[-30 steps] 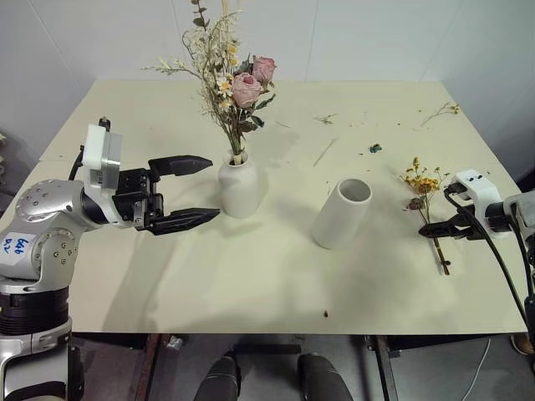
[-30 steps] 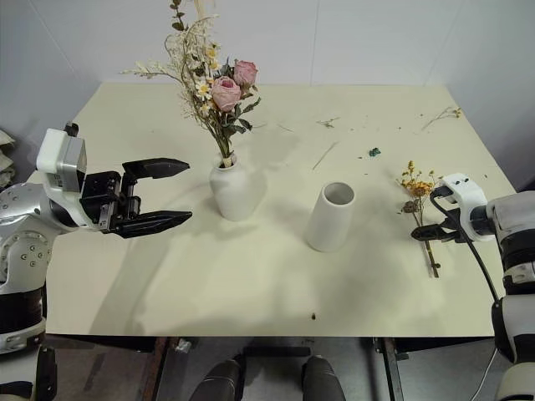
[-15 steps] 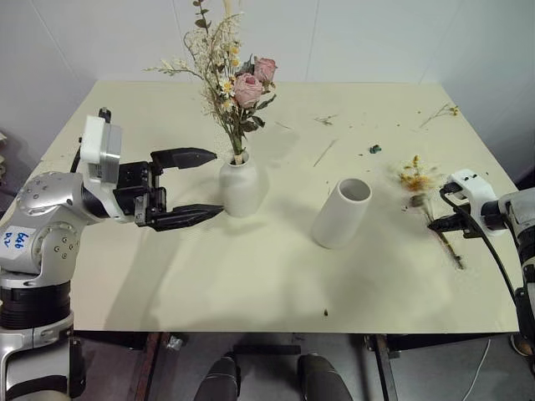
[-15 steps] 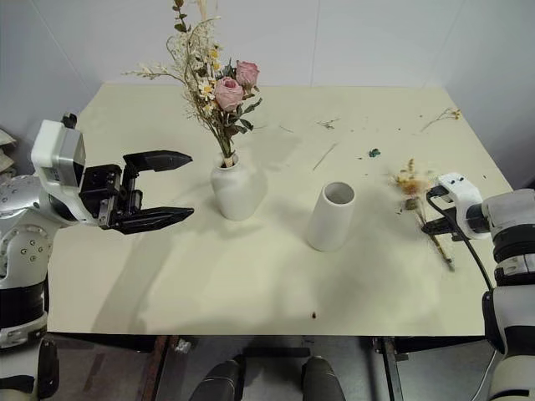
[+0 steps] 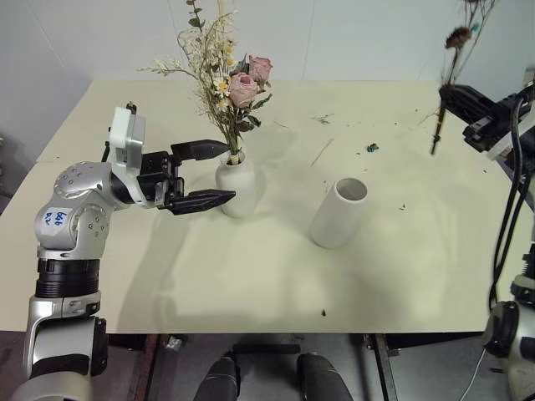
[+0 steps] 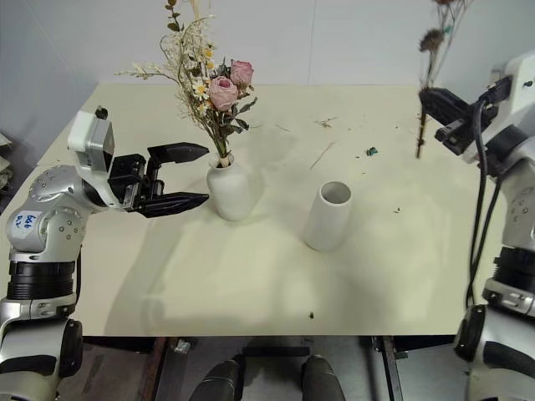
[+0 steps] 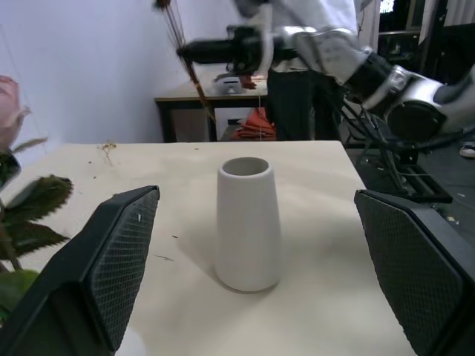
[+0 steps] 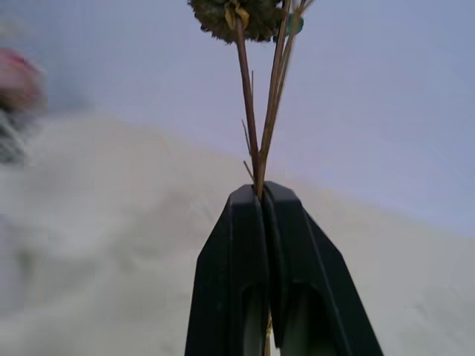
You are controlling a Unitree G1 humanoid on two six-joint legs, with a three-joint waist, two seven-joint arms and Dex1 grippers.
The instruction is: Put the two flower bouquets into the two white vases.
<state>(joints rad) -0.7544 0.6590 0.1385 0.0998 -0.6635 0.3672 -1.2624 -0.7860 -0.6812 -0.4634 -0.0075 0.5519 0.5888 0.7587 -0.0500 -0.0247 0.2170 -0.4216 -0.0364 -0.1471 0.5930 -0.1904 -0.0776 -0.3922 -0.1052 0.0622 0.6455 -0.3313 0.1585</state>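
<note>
Next, I move the second bouquet, now raised over the table, with my right gripper and release it inside the opening of the empty cylinder vase [image 5: 352, 190].
The bouquet of pink roses [image 5: 241, 83] stands in the rounded white vase [image 5: 236, 185] at the table's middle left. My left gripper [image 5: 229, 172] is open, its fingertips just left of this vase, one near the neck and one low by the body. The cylinder vase [image 5: 341, 213] stands empty mid-table, also seen between my left fingers [image 7: 111, 259] as the cylinder vase [image 7: 247, 222]. My right gripper [image 5: 443, 93] is raised over the far right of the table, shut on the thin stems of the second bouquet [image 5: 436, 134], which points upward. The stems [image 8: 260, 111] rise from the closed jaws.
Loose twigs [image 5: 324, 150] and a small green scrap [image 5: 374, 148] lie on the far half of the table [image 5: 251, 276]. A dark speck [image 5: 323, 313] sits near the front edge. Behind the table a person and a desk [image 7: 223, 93] show in the left wrist view.
My right gripper closed on the thin bouquet and lifted it off the table, high and inward. My left gripper edged closer to the rounded vase.
</note>
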